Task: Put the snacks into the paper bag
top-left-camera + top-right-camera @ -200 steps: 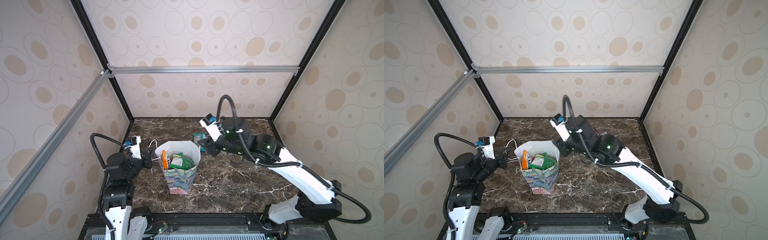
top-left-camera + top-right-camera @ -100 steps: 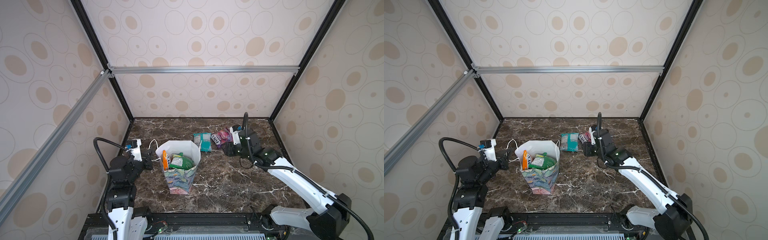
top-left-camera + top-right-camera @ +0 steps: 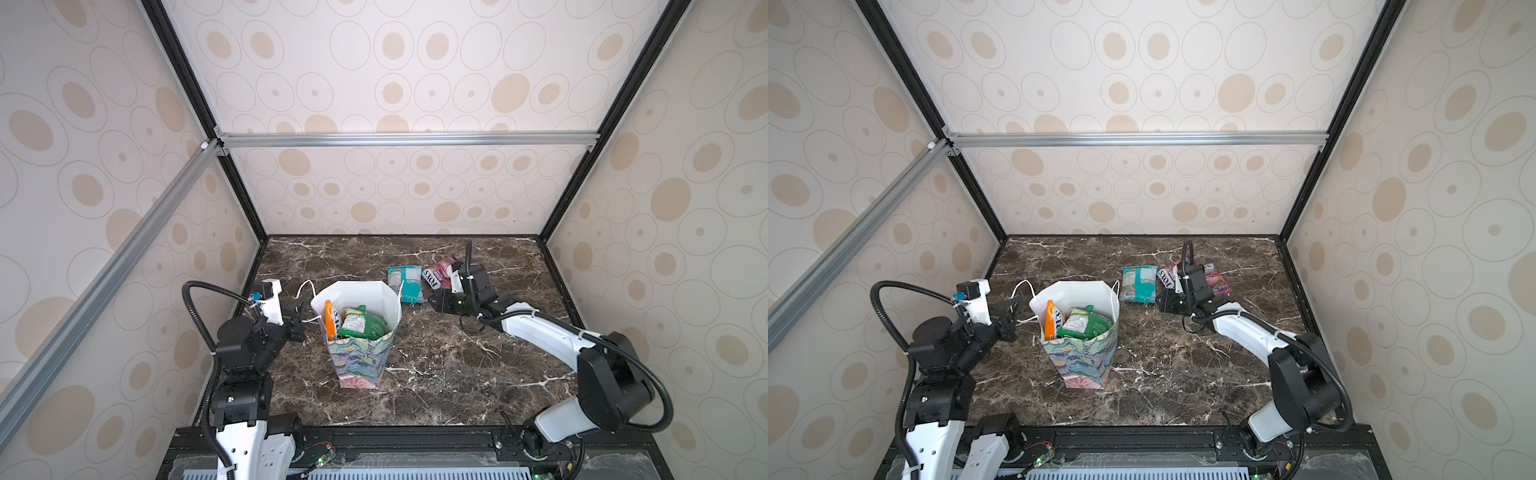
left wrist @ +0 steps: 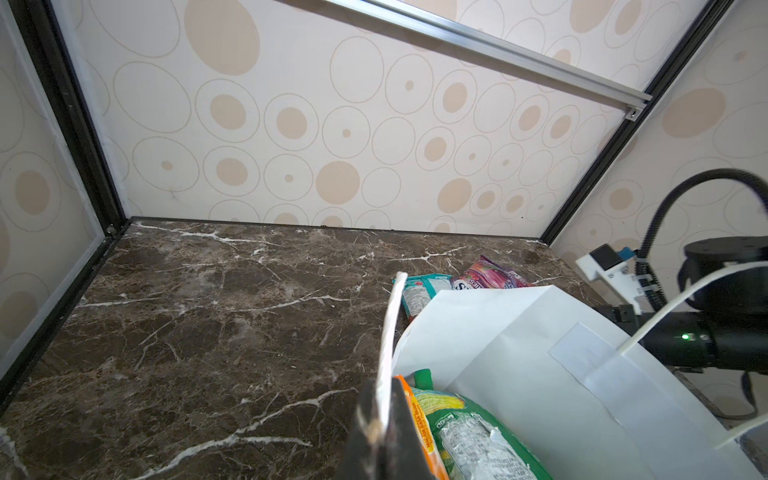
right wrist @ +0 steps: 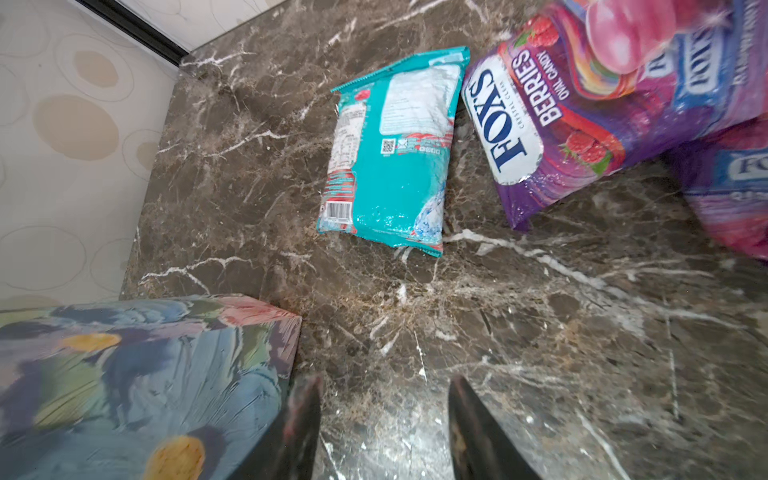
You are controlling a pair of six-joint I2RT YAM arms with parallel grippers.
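Observation:
Next, I close my right gripper on the teal packet's near corner (image 3: 420, 301) (image 5: 434, 246), the one on the side toward the purple FOX'S packet.
The paper bag (image 3: 358, 360) (image 3: 1086, 360) stands upright left of centre, its floral outside in the right wrist view (image 5: 124, 374). My left gripper (image 4: 380, 401) (image 3: 297, 318) is shut on its white left handle. Inside lie an orange packet (image 3: 332, 322) (image 4: 419, 419) and a green one (image 3: 362, 325) (image 4: 473, 440). On the table behind the bag lie a teal packet (image 3: 405, 283) (image 5: 390, 153) and a purple FOX'S packet (image 3: 436, 275) (image 5: 561, 120), with another purple packet (image 5: 731, 187) beside it. My right gripper (image 5: 384, 384) (image 3: 436, 301) (image 3: 1165, 302) hangs open and empty, just short of the packets.
The dark marble table (image 3: 436, 374) is boxed in by patterned walls on three sides. The bag's white cord handles (image 3: 305, 286) stick out on the left. My right arm (image 3: 540, 332) stretches over the table's right part.
My right arm has swung away from the bag's far rim towards the right and come down near the loose packets. The left gripper has kept its hold on the bag.

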